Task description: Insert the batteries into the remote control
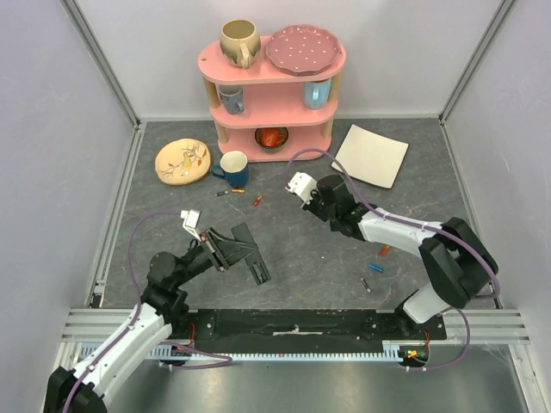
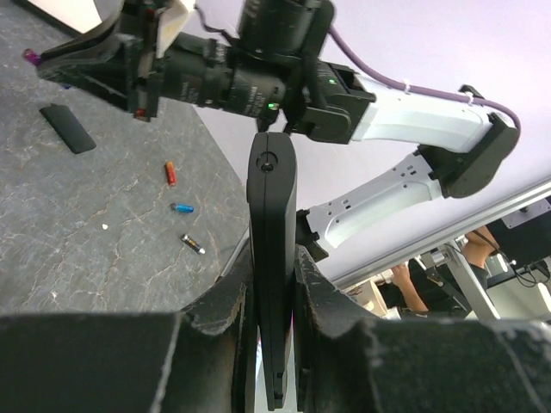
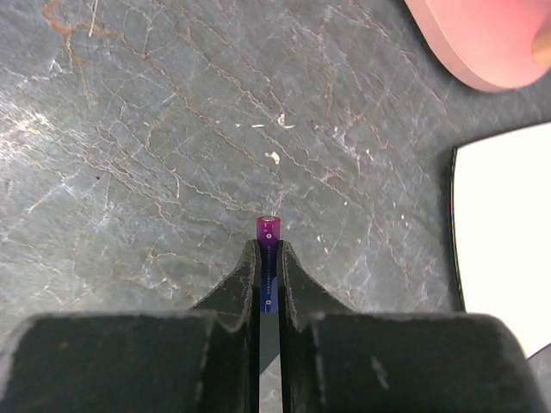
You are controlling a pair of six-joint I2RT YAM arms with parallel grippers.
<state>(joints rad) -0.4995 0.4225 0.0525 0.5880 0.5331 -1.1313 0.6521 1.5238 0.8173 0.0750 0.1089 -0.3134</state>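
Note:
My right gripper will let go of the blue battery on the bare table (image 1: 277, 215) (image 3: 169, 191) close to the red battery near the blue mug.
My left gripper (image 1: 244, 251) is shut on the slim black remote control (image 1: 250, 255) and holds it above the table; in the left wrist view the remote (image 2: 270, 198) stands on edge between the fingers (image 2: 318, 288). My right gripper (image 1: 303, 196) is shut on a blue battery with a purple end (image 3: 269, 231), which sticks out past the fingertips (image 3: 247, 267) over bare table. Loose batteries (image 1: 256, 200) lie on the table: orange-red (image 2: 170, 173), blue (image 2: 182, 207) and silvery-dark (image 2: 193, 244). Three more lie near the blue mug. The black back cover (image 2: 67, 127) lies flat on the table.
A pink shelf (image 1: 274, 95) with cups and a plate stands at the back. A blue mug (image 1: 233, 167) and a yellow plate (image 1: 182, 160) sit in front of it to the left. A white square plate (image 1: 371, 155) lies at the right.

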